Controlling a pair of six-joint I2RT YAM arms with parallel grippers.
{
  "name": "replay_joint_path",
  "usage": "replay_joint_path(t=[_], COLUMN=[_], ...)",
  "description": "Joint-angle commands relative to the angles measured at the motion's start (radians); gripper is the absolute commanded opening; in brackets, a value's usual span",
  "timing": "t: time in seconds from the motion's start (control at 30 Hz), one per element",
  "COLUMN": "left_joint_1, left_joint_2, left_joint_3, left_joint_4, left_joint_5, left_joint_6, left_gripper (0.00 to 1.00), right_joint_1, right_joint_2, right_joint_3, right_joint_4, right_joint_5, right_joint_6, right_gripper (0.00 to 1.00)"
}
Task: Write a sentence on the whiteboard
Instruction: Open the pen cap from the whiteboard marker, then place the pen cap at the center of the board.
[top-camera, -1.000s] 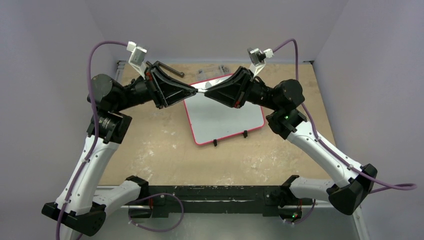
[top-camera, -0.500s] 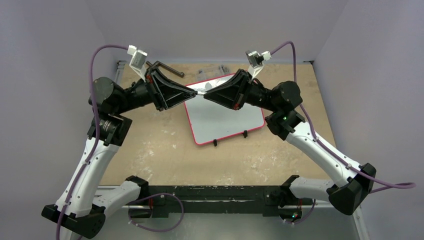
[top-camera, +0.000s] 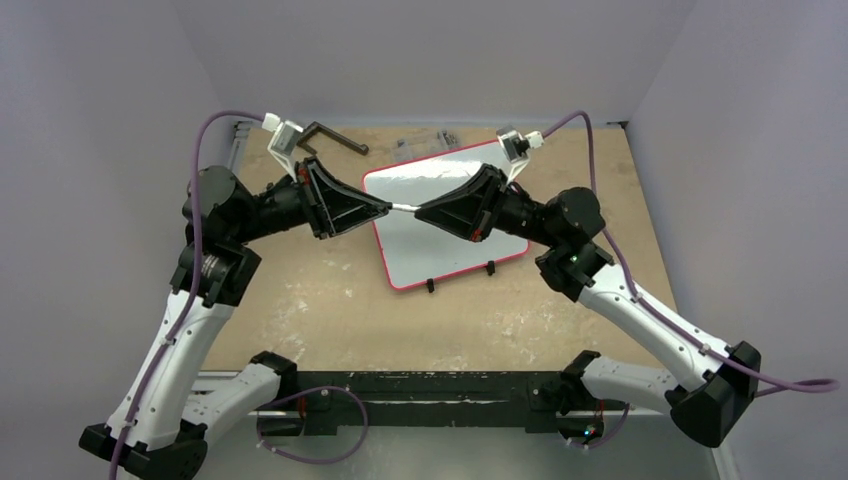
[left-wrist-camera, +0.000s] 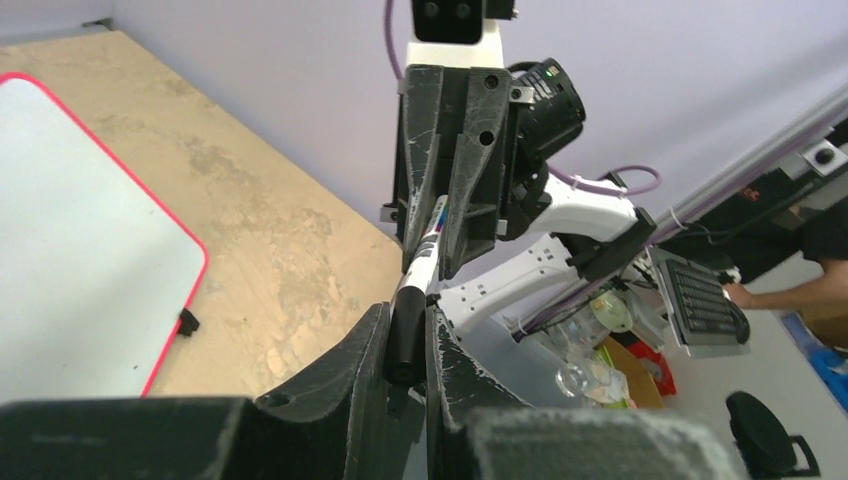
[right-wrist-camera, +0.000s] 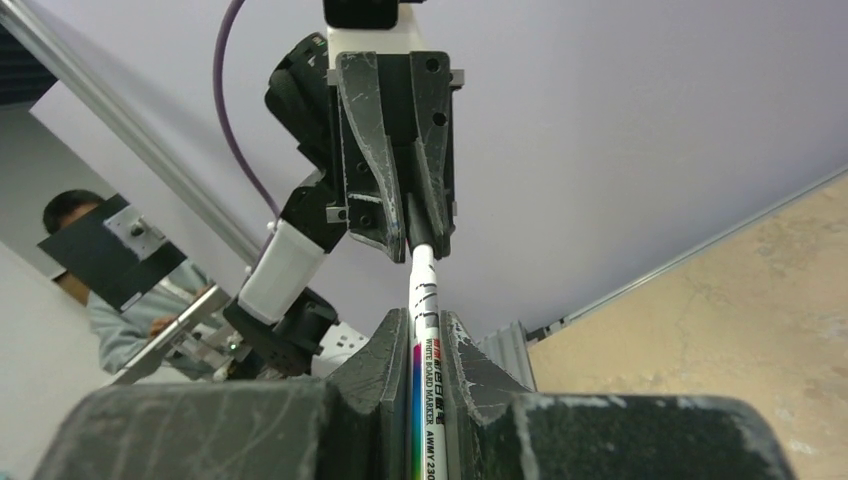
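Observation:
I need to use my left gripper to put down the black cap on the bare table (top-camera: 331, 299) beside the whiteboard's near corner, on that gripper's own side.
The whiteboard (top-camera: 455, 245), white with a red-pink frame, lies flat mid-table with its two black feet on the near edge; it also shows in the left wrist view (left-wrist-camera: 80, 250). A white marker (top-camera: 402, 208) with a black cap hangs level above the board, held between both grippers. My left gripper (top-camera: 386, 208) is shut on the black cap (left-wrist-camera: 406, 340). My right gripper (top-camera: 420, 212) is shut on the white barrel (right-wrist-camera: 424, 300), which reads "white board marker". The two grippers face each other tip to tip, a short stretch of barrel between them.
A black L-shaped tool (top-camera: 332, 137) and some small dark parts (top-camera: 430, 141) lie at the table's far edge. Grey walls close in the back and both sides. The arm bases' black rail (top-camera: 420, 385) runs along the near edge.
Both grippers, still holding the marker between them, have moved down. The board's far edge, covered before, now shows.

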Motion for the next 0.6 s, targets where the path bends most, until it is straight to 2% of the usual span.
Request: replay_joint_path(t=[0.0,0.33,0.57], left_joint_1=[0.031,0.054,0.124], left_joint_2=[-0.036,-0.07,-0.092], left_joint_3=[-0.006,-0.031,-0.043], left_joint_4=[-0.011,-0.038,-0.067], left_joint_5=[-0.097,-0.142,-0.124], left_joint_6=[0.032,0.038,0.034], left_gripper=[0.0,0.0,0.0], right_joint_1=[-0.02,-0.02,-0.021], right_joint_2=[-0.079,-0.145,-0.178], right_joint_3=[-0.025,-0.041,-0.068], right_joint_4=[0.037,-0.037,-0.063], right_joint_5=[0.047,0.08,0.094], right_joint_6=[-0.03,-0.088,-0.1], right_gripper=[0.0,0.0,0.0])
